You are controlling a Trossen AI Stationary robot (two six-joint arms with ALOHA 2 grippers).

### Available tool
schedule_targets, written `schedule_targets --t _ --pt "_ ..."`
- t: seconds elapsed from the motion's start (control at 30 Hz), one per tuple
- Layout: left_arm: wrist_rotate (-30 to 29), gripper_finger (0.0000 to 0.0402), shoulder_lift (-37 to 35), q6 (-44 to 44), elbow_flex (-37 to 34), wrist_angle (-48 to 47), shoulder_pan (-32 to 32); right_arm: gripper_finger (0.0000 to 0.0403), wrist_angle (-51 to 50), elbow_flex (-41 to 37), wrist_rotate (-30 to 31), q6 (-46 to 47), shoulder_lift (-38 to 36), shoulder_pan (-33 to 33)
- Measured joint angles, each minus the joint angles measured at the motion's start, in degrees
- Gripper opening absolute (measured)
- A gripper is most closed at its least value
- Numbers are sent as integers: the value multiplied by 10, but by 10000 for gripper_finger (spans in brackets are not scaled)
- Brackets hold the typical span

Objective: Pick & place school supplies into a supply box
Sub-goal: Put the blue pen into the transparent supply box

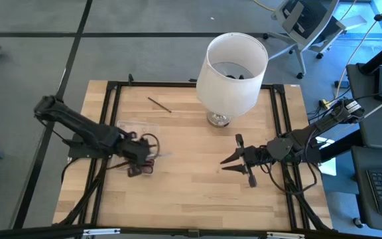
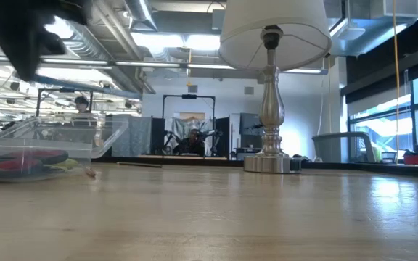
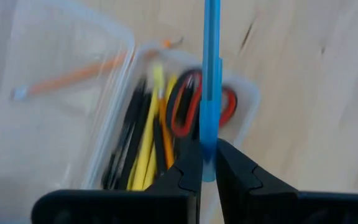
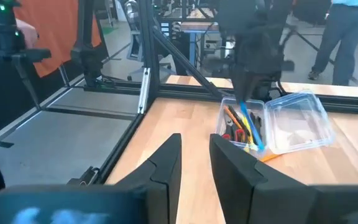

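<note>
My left gripper has the blue pen. It will let go of the pen in the clear box point(image 1: 146, 160) point(image 3: 164, 134), between the yellow pens and the red-handled scissors.
My left gripper point(image 3: 207, 171) hangs over the supply box point(image 1: 140, 133) at the table's left and is shut on a blue pen point(image 3: 211, 81). The clear box point(image 3: 114, 143) holds yellow and black pens, an orange pencil and red-handled scissors point(image 3: 188, 106); its lid point(image 4: 297, 121) lies open beside it. One orange pencil point(image 3: 67, 78) lies under the clear lid. A dark pencil point(image 1: 159, 105) rests flat on the table farther off. My right gripper point(image 1: 231, 161) is open, hovering right of centre and touching nothing. My left gripper pinches the blue pen near its upper end point(image 3: 209, 163) between the two fingers, coming from above and pointing down. The pen runs on past the fingertips, along them. It hangs tilted below the gripper, its lower end point(image 4: 260, 144) at the box; whether it touches I cannot tell.
A tall lamp with a white shade point(image 1: 234, 66) stands on its metal base point(image 2: 269, 163) at the table's far middle. A black frame point(image 1: 111, 93) borders the tabletop. Bare wood point(image 1: 191, 192) lies between the arms and toward the near edge. People show in the room behind.
</note>
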Motion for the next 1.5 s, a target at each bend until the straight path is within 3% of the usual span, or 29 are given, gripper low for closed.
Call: schedule_targets --t 0.17,0.37,0.93,1.33,1.5 --pt "9 19 -36 -65 0 -86 -44 88 0 0 33 0 0 0" --pt "40 19 -16 -95 0 -150 -69 88 0 0 64 0 0 0" --pt "34 19 94 -112 -5 -121 -64 88 -1 0 64 2 1 0" --pt "35 21 91 -139 -87 -46 -64 88 -2 0 63 16 10 0" --pt "37 40 91 -154 -103 -39 -64 88 -1 0 63 29 11 0"
